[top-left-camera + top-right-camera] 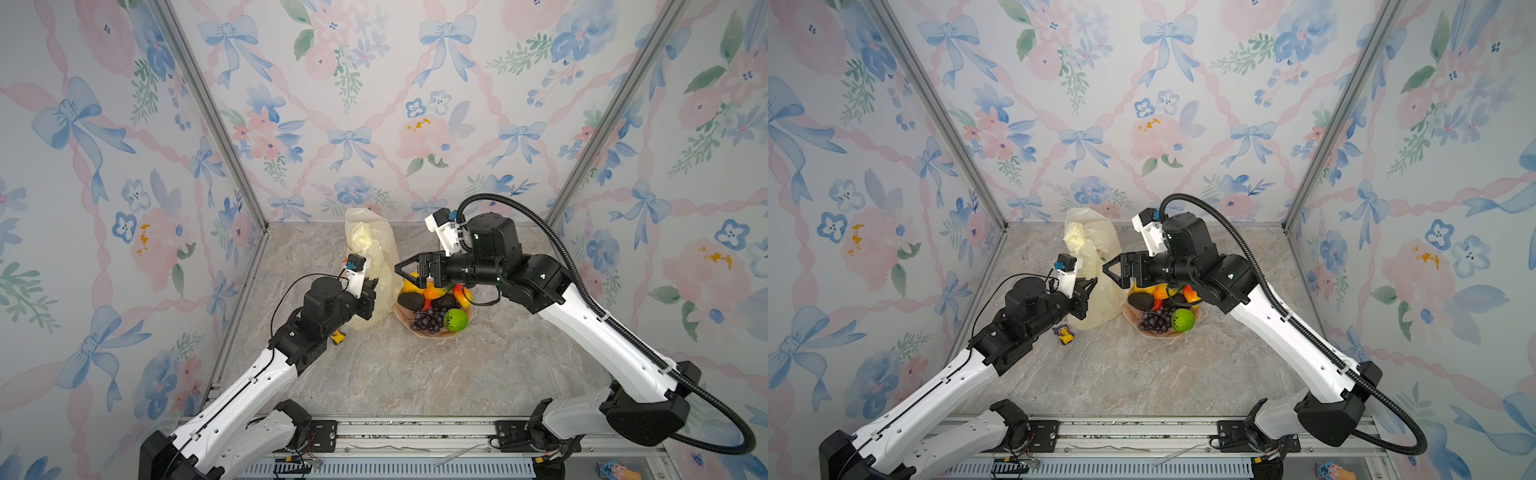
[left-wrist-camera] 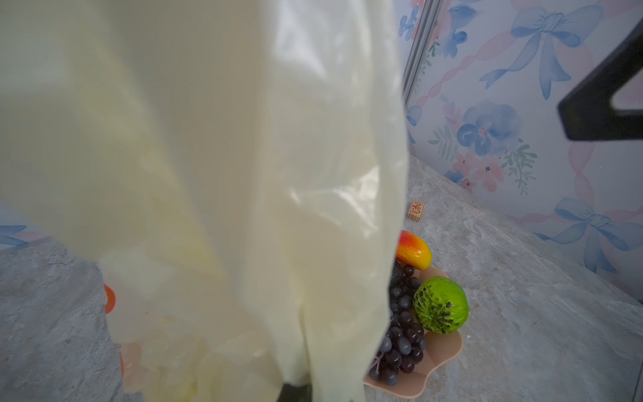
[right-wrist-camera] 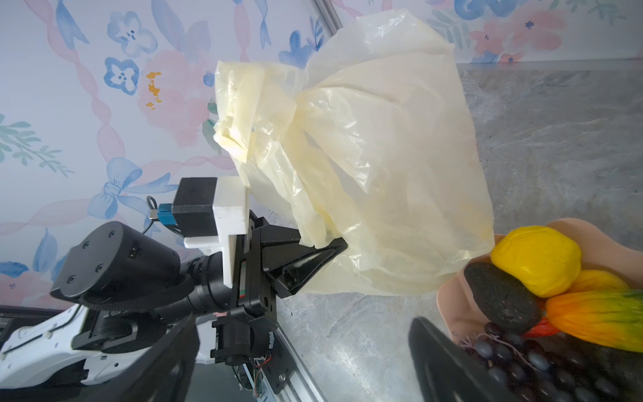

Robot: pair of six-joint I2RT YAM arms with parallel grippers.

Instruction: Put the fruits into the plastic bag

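I need to take the flap [image 3: 242,127] with my right gripper before my left gripper opens, as my left gripper pinches the bag below its crumpled flap and the bag's opening stays bunched.
The pale-yellow plastic bag [image 1: 370,249] [image 1: 1092,245] hangs crumpled above the table, its lower end resting beside the plate. My left gripper [image 1: 374,286] [image 3: 339,243] is shut on a fold of the bag; in the left wrist view the bag [image 2: 208,174] hides the jaws. The fruits lie piled on a pink plate [image 1: 424,334]: a yellow one [image 3: 536,261], an avocado [image 3: 501,302], an orange-green one [image 3: 598,316], a red-yellow one [image 2: 414,252], a green one [image 2: 441,305] and grapes [image 2: 400,334]. My right gripper [image 1: 397,268] [image 3: 302,323] hovers open and empty over the plate's left side, pointing at the bag.
A small yellow-blue duck toy [image 1: 1064,333] stands on the marble table just in front of the left arm's wrist. A small wooden block [image 2: 415,210] lies to the right of the plate. Floral walls close the table on three sides; a metal rail [image 1: 415,432] runs along the front.
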